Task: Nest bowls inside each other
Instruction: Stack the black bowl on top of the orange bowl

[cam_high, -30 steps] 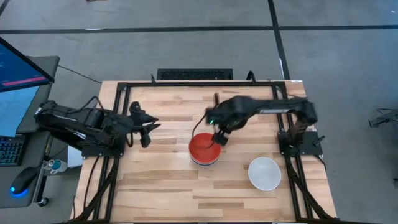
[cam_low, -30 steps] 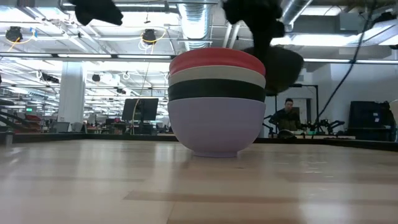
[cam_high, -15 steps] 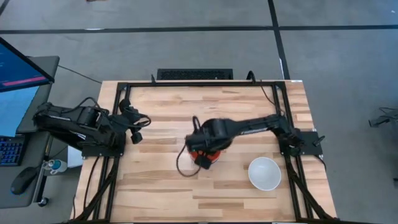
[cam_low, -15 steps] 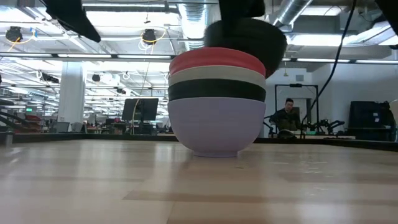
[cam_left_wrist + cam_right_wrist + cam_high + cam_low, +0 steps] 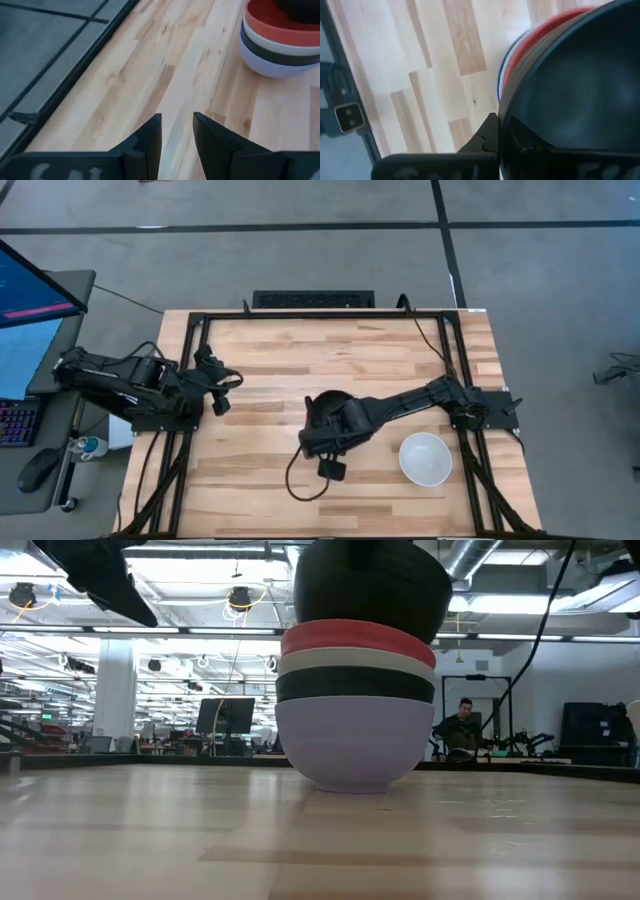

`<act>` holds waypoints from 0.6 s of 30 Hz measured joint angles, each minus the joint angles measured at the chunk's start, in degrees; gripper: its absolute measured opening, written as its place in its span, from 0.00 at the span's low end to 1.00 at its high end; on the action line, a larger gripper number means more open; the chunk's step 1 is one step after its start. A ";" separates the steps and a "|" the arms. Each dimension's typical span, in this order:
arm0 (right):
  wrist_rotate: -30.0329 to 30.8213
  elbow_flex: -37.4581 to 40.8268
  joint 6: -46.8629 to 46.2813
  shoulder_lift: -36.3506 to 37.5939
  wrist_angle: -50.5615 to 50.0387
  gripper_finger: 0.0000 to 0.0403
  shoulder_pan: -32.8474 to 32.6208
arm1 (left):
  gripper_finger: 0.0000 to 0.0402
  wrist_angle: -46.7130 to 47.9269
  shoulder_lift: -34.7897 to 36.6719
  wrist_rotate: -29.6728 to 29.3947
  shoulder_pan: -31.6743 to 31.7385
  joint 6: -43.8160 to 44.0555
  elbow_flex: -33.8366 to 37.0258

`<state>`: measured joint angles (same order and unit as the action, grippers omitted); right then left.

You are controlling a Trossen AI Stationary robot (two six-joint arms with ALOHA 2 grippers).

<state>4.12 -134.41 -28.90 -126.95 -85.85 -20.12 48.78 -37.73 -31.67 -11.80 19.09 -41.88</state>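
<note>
I need to keep my right gripper closed on the top black bowl's rim [image 5: 514, 99], as the bowl sits high and tilted in the red bowl, then lower and level it before I let go.
A stack of bowls stands mid-table: pale blue [image 5: 350, 745] at the bottom, then black [image 5: 355, 687], white [image 5: 355, 662] and red [image 5: 355, 637]. A second black bowl [image 5: 372, 585] is on top, with its lower part down inside the red rim. My right gripper [image 5: 330, 432] is over the stack and shut on that bowl. Another white bowl [image 5: 425, 458] rests on its base, alone, toward the near right. My left gripper [image 5: 216, 385] waits by the table's left edge. It is open by a narrow gap [image 5: 177, 132] and touches nothing. My right gripper holds the top black bowl by its rim [image 5: 506, 125], one finger [image 5: 489, 134] outside the wall and the other inside the hollow. The fingers come from above, pointing down. The bowl is upright with its underside down in the red bowl [image 5: 520, 55].
Black frame rails [image 5: 190, 360] run along the table's left, far and right sides. A dark cable [image 5: 298, 480] loops from the right arm onto the near boards. Bare wood lies left of and in front of the stack. A person [image 5: 462, 725] sits far behind the table.
My right gripper swung the black bowl from beyond the stack's far right side to above it, moving toward the table's near left. It then lowered the bowl into the red bowl. My left gripper drew back a little toward the table's left edge.
</note>
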 joint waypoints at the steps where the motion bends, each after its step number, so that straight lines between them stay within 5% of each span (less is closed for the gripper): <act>1: -0.06 0.00 0.74 0.02 -0.25 0.04 0.32 | 0.26 -0.20 -0.04 0.02 -0.01 0.09 0.01; 18: -7.76 0.96 7.95 0.08 -0.83 0.06 4.54 | 0.26 -6.28 -0.09 0.18 -0.01 -0.07 -0.01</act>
<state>-3.64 -133.45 -20.95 -126.87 -86.68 -15.58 42.50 -37.82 -31.48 -11.81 19.02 -41.89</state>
